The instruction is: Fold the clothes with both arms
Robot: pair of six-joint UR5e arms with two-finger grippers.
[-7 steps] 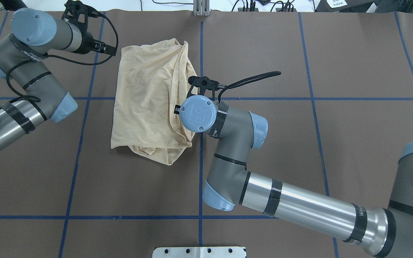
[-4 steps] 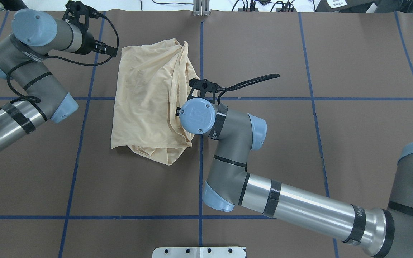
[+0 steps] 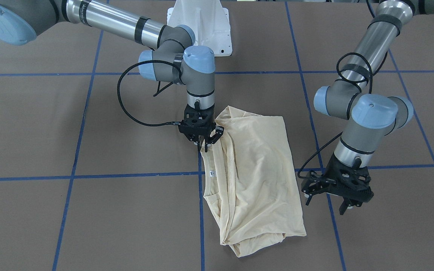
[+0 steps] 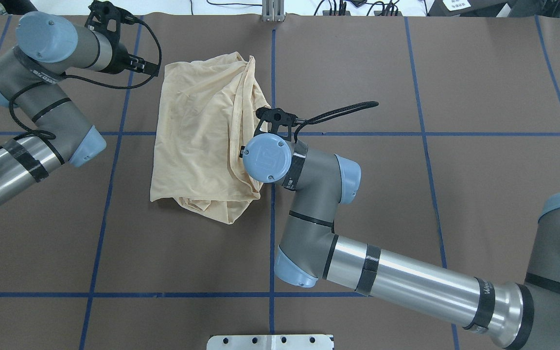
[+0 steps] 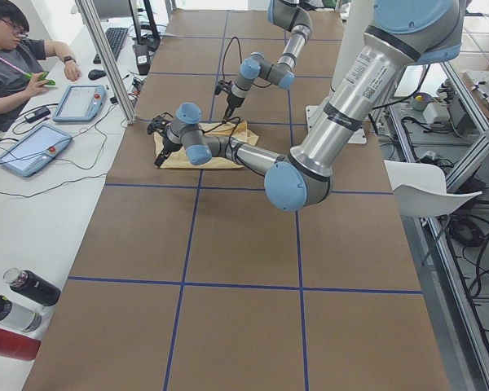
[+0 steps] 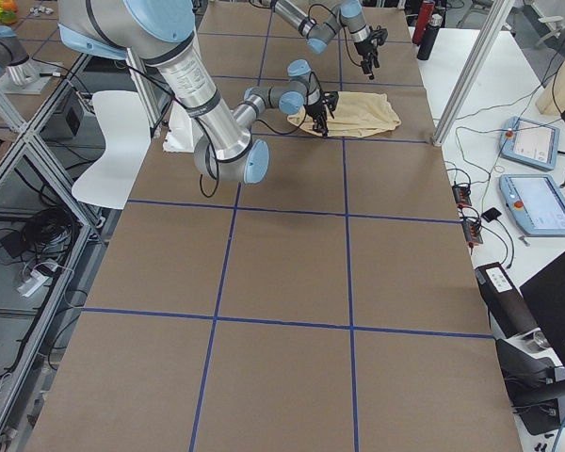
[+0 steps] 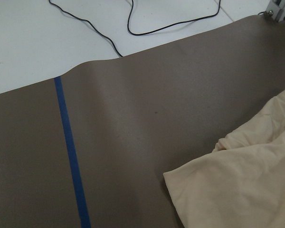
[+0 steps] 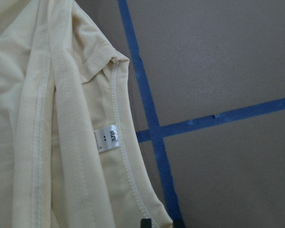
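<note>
The cream shirt, now folded across a blue tape line, will be released by my right gripper, centred near the blue tape crossing beside its white neck label (image 3: pixel 213 157) (image 8: pixel 114 196).
The clothes, one pale cream shirt (image 3: pixel 258 169) (image 4: pixel 197 131), lie folded in a rough rectangle across a blue tape line. My right gripper (image 3: pixel 204 145) points straight down at the shirt's edge nearest my right arm. Its fingertips (image 8: pixel 145 222) are shut on the hem beside the white neck label (image 8: pixel 107 138). From overhead, the wrist hides these fingers. My left gripper (image 3: pixel 339 203) (image 4: pixel 138 62) hangs open above bare table beside the shirt's far corner (image 7: pixel 237 180), touching nothing.
The white pedestal base (image 3: pixel 202 22) stands at the table's robot side. An aluminium post (image 4: pixel 272 9) rises at the far edge. A seated person (image 5: pixel 16 65), tablets (image 5: pixel 33 147) and bottles (image 5: pixel 16 301) are on the side bench beyond.
My right wrist has lowered slightly over the shirt's edge. The shirt and the left arm have hardly moved.
</note>
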